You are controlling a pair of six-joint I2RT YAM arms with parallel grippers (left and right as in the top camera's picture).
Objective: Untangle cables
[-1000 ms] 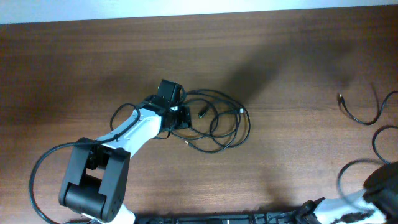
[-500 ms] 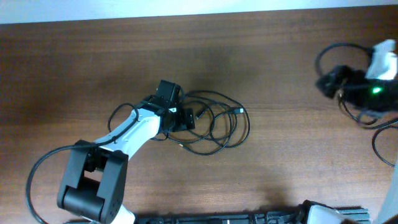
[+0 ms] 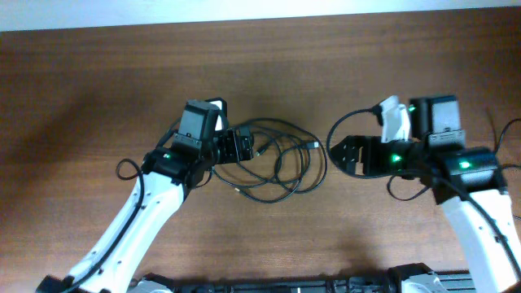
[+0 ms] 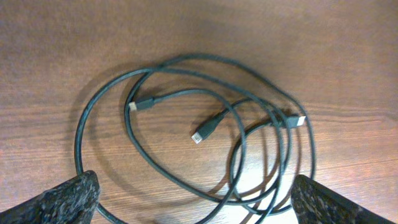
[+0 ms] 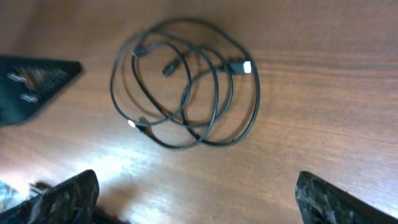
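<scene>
My right gripper needs to grab the outermost loop (image 3: 326, 162) (image 5: 256, 103) of the black cable tangle, next to the silver-tipped plug that points toward my right gripper.
A tangle of thin black cables (image 3: 285, 163) with small silver-tipped plugs lies in loose overlapping loops at the table's middle. My left gripper (image 3: 238, 148) is open at the tangle's left edge, raised well above the outer loops. In the left wrist view the cables (image 4: 211, 128) fill the frame, and strands run below the open fingers (image 4: 193, 208). My right gripper (image 3: 348, 155) is open and empty just right of the tangle, apart from it. In the right wrist view the cables (image 5: 239, 65) lie ahead of the open fingers (image 5: 199, 199).
The brown wooden table (image 3: 98, 89) has a pale far edge. Another thin black cable (image 3: 511, 129) shows partly at the far right edge, behind my right arm (image 3: 456, 163). My left gripper also shows in the right wrist view (image 5: 31, 84).
My right arm swung in from the far right edge to just right of the tangle. My left arm changed pose, its gripper staying at the tangle's left edge. The cables barely moved.
</scene>
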